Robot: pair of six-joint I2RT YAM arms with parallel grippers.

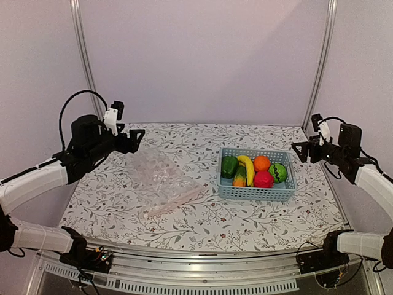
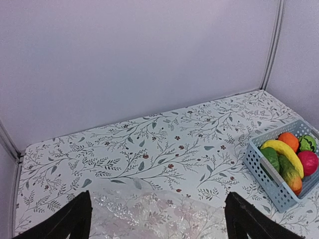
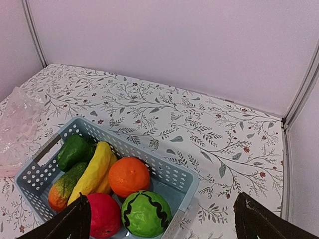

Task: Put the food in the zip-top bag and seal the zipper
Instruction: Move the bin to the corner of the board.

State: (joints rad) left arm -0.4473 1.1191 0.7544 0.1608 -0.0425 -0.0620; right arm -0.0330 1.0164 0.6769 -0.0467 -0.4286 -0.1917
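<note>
The zip-top bag has the pale pink zipper (image 1: 151,212) along its edge nearest my base. My left gripper should go there next and close on the bag.
The toy food lies in a light blue basket (image 1: 288,192): green pepper (image 1: 229,166), yellow banana (image 1: 247,168), orange (image 1: 262,163), red-pink fruit (image 1: 263,179), striped melon (image 1: 278,173) and an orange-green piece (image 1: 239,179). The clear zip-top bag (image 1: 161,181) lies flat left of the basket, its pale pink zipper (image 1: 175,201) along the near edge. My left gripper (image 1: 136,140) is open and empty, above the bag's far left corner. My right gripper (image 1: 299,151) is open and empty, above the table right of the basket. The right wrist view shows the basket (image 3: 172,170) and the food below my jaws.
The floral tablecloth (image 1: 202,221) covers the table. Metal posts (image 1: 83,55) stand at the back corners before pale walls. The left wrist view shows the bag's far part (image 2: 154,214) and the basket (image 2: 259,167) at the right.
</note>
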